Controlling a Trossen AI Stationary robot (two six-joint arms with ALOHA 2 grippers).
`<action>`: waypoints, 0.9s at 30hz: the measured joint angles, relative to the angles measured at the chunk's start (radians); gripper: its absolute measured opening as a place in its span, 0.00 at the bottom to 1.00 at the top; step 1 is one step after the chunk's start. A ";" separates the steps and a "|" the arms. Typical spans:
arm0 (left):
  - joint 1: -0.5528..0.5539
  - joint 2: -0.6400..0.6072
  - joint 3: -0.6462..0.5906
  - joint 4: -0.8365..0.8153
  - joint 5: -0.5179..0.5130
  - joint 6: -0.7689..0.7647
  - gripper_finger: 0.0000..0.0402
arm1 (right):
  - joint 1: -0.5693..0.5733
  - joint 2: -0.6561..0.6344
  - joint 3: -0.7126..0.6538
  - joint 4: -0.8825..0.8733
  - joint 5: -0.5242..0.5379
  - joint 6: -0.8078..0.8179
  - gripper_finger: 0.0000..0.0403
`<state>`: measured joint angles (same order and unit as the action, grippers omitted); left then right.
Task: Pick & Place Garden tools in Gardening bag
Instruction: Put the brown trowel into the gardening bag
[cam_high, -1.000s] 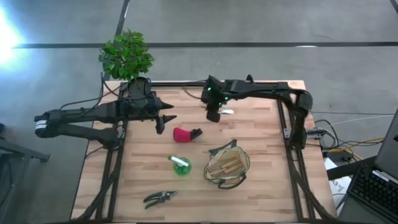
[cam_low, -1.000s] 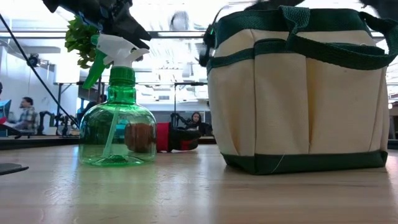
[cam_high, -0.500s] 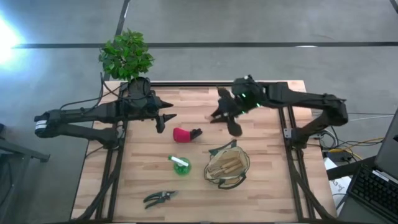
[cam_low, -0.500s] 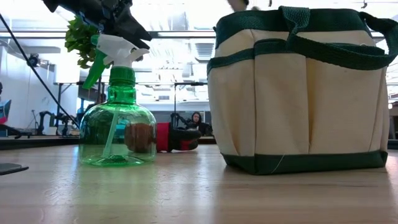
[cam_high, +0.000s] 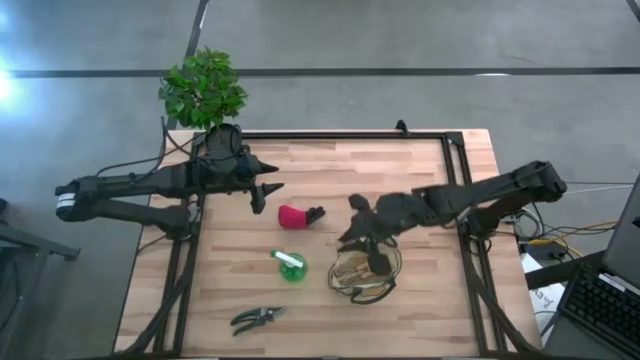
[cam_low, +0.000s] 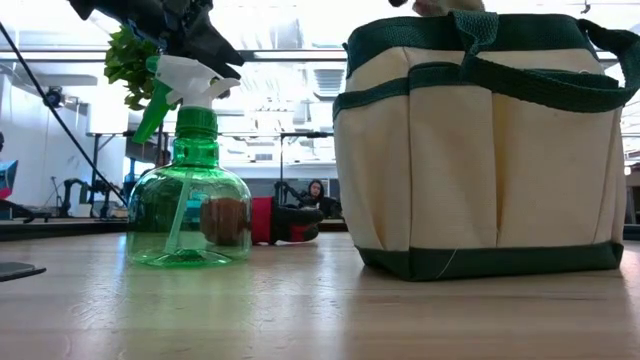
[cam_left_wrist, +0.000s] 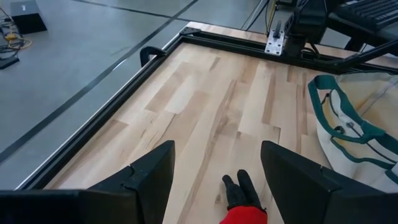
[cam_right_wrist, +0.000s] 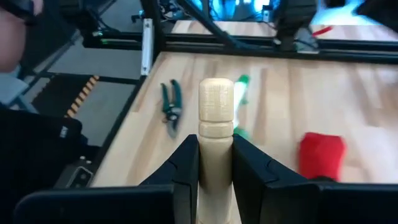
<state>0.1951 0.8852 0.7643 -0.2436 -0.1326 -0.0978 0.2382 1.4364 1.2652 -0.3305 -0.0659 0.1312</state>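
I need to let go of the wooden-handled tool, now over the bag's opening, with my right gripper among the other tools inside the tan gardening bag (cam_high: 366, 273).
The tan gardening bag (cam_high: 390, 262) with green trim stands at the near right of the table and fills the right half of the low view (cam_low: 480, 150). Wooden-handled tools (cam_high: 352, 270) lie inside it. My right gripper (cam_high: 368, 248) is over the bag's opening, shut on a tool's wooden handle (cam_right_wrist: 216, 106). The tool's blade is hidden. My left gripper (cam_high: 265, 192) hovers open at the far left, with the red-and-black item (cam_left_wrist: 244, 202) just beyond its fingers. The green spray bottle (cam_high: 290, 266) stands upright, and the dark pruning shears (cam_high: 257, 318) lie flat near the front edge. My right gripper pinches the wooden handle (cam_right_wrist: 216, 146) between its two fingers, below the handle's rounded free end (cam_right_wrist: 216, 90), which stands out past the fingertips. The tool is lifted clear, above the bag's opening. Its metal end is out of view.
A leafy plant in a black pot (cam_high: 203, 90) stands at the table's far left corner. The red-and-black item (cam_high: 297, 216) lies mid-table, between the left gripper and the bag. Bare wood lies along the far side and the near right. One person sits in the room behind (cam_low: 316, 192).
My right gripper has carried the wooden-handled tool from the far middle of the table toward the near edge, turning as it went, and now stands over the bag's opening. The left arm has kept still.
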 joint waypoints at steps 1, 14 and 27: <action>0.000 0.000 0.000 0.000 0.000 0.000 0.60 | 0.011 0.000 -0.024 0.032 0.006 0.017 0.13; 0.000 0.000 0.000 0.007 0.000 -0.004 0.60 | 0.037 -0.001 -0.307 0.207 0.017 0.151 0.13; 0.000 0.000 0.000 0.009 0.000 -0.006 0.60 | 0.036 0.006 -0.413 0.210 -0.085 0.180 0.13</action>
<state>0.1951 0.8856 0.7643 -0.2343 -0.1326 -0.1043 0.2739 1.4422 0.8524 -0.1209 -0.1507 0.3111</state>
